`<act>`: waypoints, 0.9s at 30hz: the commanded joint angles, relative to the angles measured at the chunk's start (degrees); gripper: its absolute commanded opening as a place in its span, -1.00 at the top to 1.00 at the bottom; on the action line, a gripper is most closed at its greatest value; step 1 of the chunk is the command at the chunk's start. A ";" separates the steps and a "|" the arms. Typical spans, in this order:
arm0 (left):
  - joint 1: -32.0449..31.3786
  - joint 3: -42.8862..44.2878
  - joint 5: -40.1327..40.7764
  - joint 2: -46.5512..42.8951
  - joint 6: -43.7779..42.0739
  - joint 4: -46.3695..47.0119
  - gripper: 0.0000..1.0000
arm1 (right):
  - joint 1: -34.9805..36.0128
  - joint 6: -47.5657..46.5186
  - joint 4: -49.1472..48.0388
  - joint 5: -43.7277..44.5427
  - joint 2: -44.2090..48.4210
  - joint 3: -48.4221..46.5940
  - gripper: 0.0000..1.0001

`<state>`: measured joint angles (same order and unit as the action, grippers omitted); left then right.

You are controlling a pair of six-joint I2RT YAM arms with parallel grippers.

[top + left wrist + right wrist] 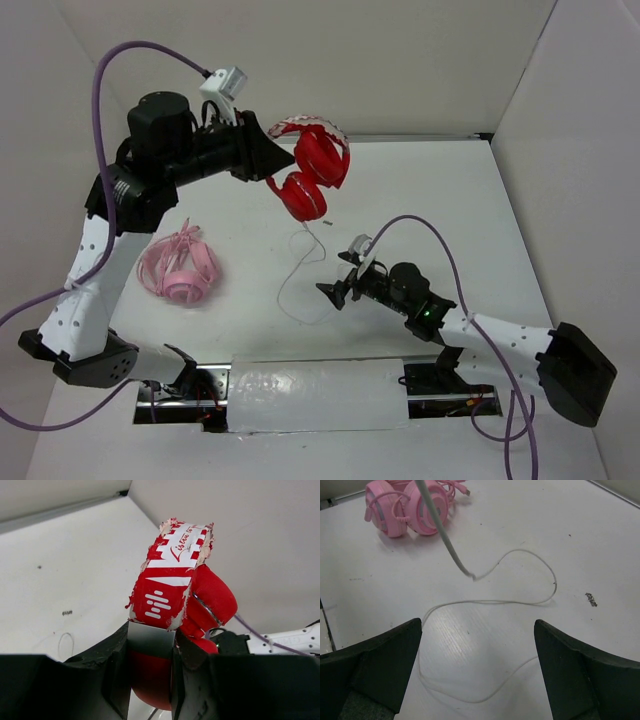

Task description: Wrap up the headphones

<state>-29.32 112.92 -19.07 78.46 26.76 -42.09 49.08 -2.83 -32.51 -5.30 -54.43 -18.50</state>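
Next, my right gripper goes to the white cable's hanging part (310, 231) (442, 530), just below the red headphones' lower cup, and closes there.
The red headphones (310, 168) hang in the air at the back of the table, held by their worn red-and-white headband (172, 575). My left gripper (270, 162) is shut on that band, and the left wrist view shows its jaws (151, 640) pressed on both sides of it, with a red cup (212, 600) beyond. The thin white cable (298, 272) drops from the headphones and lies in loose loops on the table. My right gripper (334, 292) hovers low over those loops (490, 601), open wide (478, 632), with nothing between its fingers.
Pale pink headphones (180, 266) with their cord wound around them lie on the table's left side, also seen at the top left of the right wrist view (405, 505). White walls enclose the table at the back and right.
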 commanded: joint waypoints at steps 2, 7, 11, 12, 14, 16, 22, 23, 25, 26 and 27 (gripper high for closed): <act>0.14 5.91 -1.24 -1.55 1.71 6.74 1.00 | -0.30 0.98 -12.20 -2.00 -8.12 -3.03 -0.99; 0.14 3.63 2.26 -4.18 4.87 9.04 1.00 | 0.14 10.82 -32.22 3.72 -12.18 0.56 -0.99; 0.14 3.96 5.27 -5.07 7.77 10.44 1.00 | 2.68 9.88 -32.44 7.04 -16.56 -2.85 -0.99; 0.14 5.71 5.10 -4.81 8.04 10.44 1.00 | 2.86 9.08 -32.44 8.02 -17.71 -3.99 -0.99; 0.14 8.00 5.18 -4.54 8.22 10.27 1.00 | 2.86 7.07 -33.14 10.04 -21.05 -4.70 -0.99; 0.14 10.81 6.14 -4.28 8.39 9.57 1.00 | 2.78 6.52 -33.23 12.15 -24.12 -6.01 -0.99; 0.14 2.83 6.07 -9.81 9.71 15.11 1.00 | 1.19 8.27 -35.93 10.65 -31.15 -11.82 -0.96; 0.14 2.83 5.80 -10.25 9.80 14.84 1.00 | 1.02 8.54 -37.61 10.92 -31.95 -12.34 -0.94; 0.14 2.39 4.66 -10.52 10.49 14.31 1.00 | -0.12 9.59 -41.48 11.79 -33.89 -13.74 -0.90; -0.03 0.13 3.61 -11.56 10.85 14.92 1.00 | -0.56 11.08 -42.71 11.63 -34.50 -14.45 -0.85; 0.14 -1.55 2.12 -12.09 11.03 15.97 1.00 | -1.00 11.70 -44.72 11.80 -35.55 -15.07 -0.81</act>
<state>-29.32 113.65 -13.80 68.14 35.11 -33.89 49.39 6.42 -66.19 4.38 -88.44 -30.33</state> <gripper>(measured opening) 0.403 0.919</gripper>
